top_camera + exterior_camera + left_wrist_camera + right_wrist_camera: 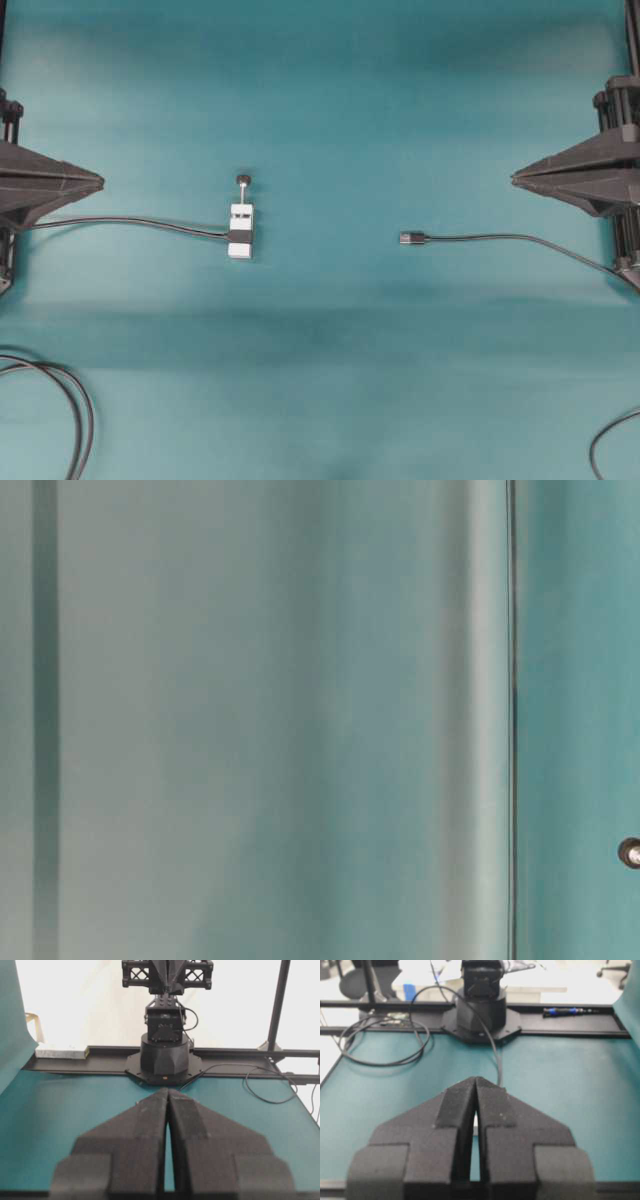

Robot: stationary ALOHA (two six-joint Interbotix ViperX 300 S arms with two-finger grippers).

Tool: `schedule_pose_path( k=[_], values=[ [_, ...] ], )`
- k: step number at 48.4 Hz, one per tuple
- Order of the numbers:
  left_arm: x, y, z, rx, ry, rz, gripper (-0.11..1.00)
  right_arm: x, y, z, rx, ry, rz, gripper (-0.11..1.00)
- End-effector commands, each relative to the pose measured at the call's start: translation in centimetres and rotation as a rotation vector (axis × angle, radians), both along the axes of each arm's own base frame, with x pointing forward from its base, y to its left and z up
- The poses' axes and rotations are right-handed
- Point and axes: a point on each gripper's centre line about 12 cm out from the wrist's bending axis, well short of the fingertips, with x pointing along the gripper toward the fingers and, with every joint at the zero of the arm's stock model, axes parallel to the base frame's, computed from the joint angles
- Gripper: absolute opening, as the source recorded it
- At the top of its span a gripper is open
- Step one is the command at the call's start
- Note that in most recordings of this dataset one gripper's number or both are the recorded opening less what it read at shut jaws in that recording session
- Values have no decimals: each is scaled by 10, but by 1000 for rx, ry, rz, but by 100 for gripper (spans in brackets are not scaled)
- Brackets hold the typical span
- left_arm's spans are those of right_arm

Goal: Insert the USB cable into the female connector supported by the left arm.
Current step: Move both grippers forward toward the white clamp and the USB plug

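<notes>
Next, my right gripper should grab the plug's dark body (418, 238), just behind the metal tip of the USB cable.
The female connector (241, 231), a white clamp block with a black band and a black-knobbed screw, lies on the teal table left of centre. Its thin black cable runs off to the left. The USB cable's dark plug (413, 238) lies right of centre, metal tip pointing left, with its cable trailing right. About a hand's width of table separates plug and connector. My left gripper (98, 182) (166, 1091) is shut and empty at the left edge. My right gripper (516, 180) (476, 1080) is shut and empty at the right edge. Both wrist views hide the plug and connector behind the fingers.
Loose black cable loops lie at the table's front left (70, 400) and front right (605, 445). Each wrist view shows the opposite arm's base (159, 1055) (480, 1015) and coiled cable (385, 1045). The table-level view is a blur of teal.
</notes>
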Motion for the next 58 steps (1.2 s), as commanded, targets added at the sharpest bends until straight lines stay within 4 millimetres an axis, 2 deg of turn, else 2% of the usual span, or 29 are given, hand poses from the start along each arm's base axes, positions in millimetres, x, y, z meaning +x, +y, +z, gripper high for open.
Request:
schedule_pose_path(
  k=[1,11,19,25,30,36,40,43,46,52,56,58],
  values=[
    [3,0,-2,-15,32,1,1,3,0,7,-6,-15,1,0],
    [9,-1,-9,-12,181,-6,0,9,0,-3,11,80,1,0],
    [21,-1,-23,-23,279,-5,0,28,0,-16,22,210,0,0],
    [33,-1,-53,-24,411,-3,0,39,0,-32,24,279,-3,0],
    [41,-1,-91,-3,526,-3,0,41,0,-52,24,348,-3,0],
    [45,-1,-124,7,537,-3,1,34,-1,-84,24,443,-6,0],
    [48,0,-138,6,499,3,5,28,-2,-96,31,457,-14,0],
    [54,1,-147,4,463,10,10,23,-2,-103,43,445,-16,0],
    [59,2,-155,-1,456,14,22,19,-3,-107,64,415,-23,0],
    [67,2,-173,-9,508,18,55,10,-12,-114,138,345,-70,0],
    [70,2,-177,-10,523,18,79,3,-17,-121,183,342,-98,0],
    [70,2,-178,-14,532,21,84,-1,-17,-126,198,358,-104,0]
  ],
)
